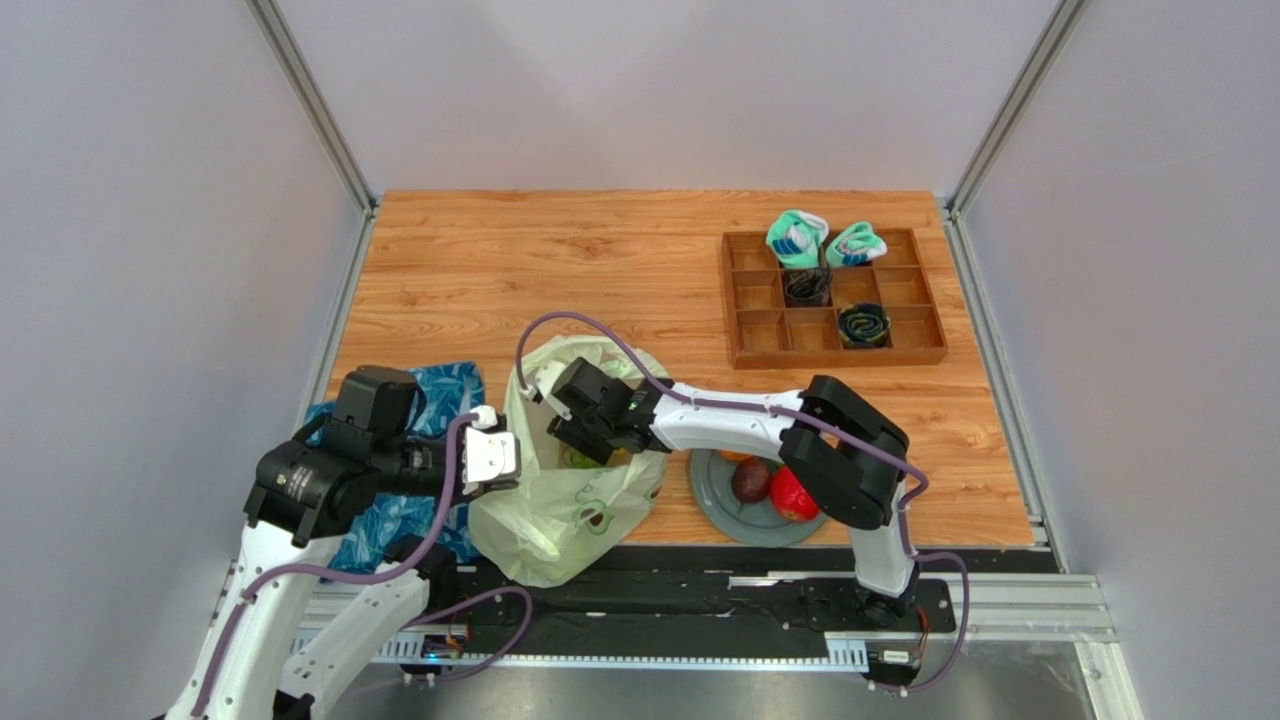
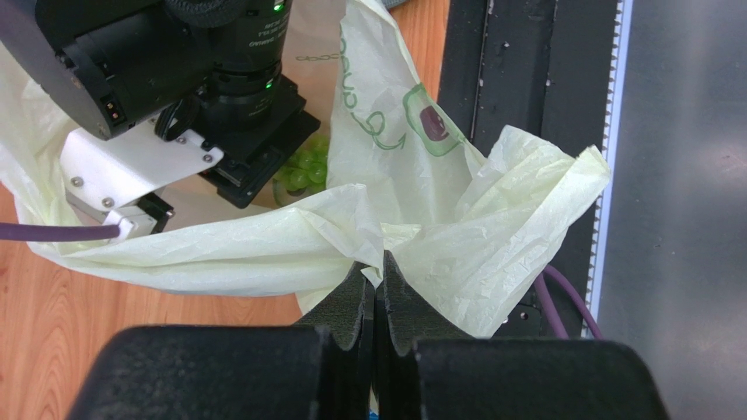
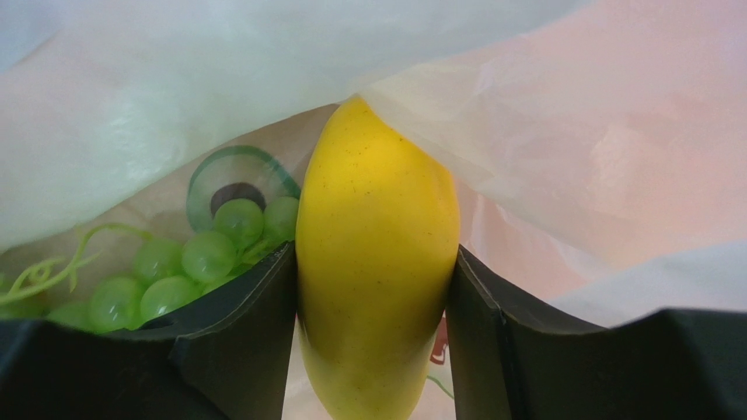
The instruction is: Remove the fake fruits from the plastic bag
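The yellow mango will go down on the grey plate point(image 1: 724, 491) between the bag and the dark fruit, where I will let go of it with my right gripper.
The plastic bag point(image 1: 564, 525) lies at the near edge between the arms, its mouth held up. My left gripper point(image 1: 504, 455) is shut on the bag's rim point(image 2: 438, 254), the film pinched between its fingertips point(image 2: 379, 262). My right gripper point(image 1: 579, 435) reaches down into the bag. Inside, its two fingers press both sides of a yellow mango point(image 3: 377, 219), so that gripper point(image 3: 373, 280) is shut on it. A green grape bunch point(image 3: 184, 262) lies left of the mango on the bag's floor and shows in the left wrist view too point(image 2: 302, 171).
A grey plate point(image 1: 718, 510) right of the bag holds a red apple point(image 1: 792, 492), a dark fruit point(image 1: 750, 479) and an orange point(image 1: 732, 455). A wooden divided tray point(image 1: 917, 338) with rolled socks point(image 1: 796, 236) stands at the back right. A blue patterned bag point(image 1: 436, 398) lies under the left arm.
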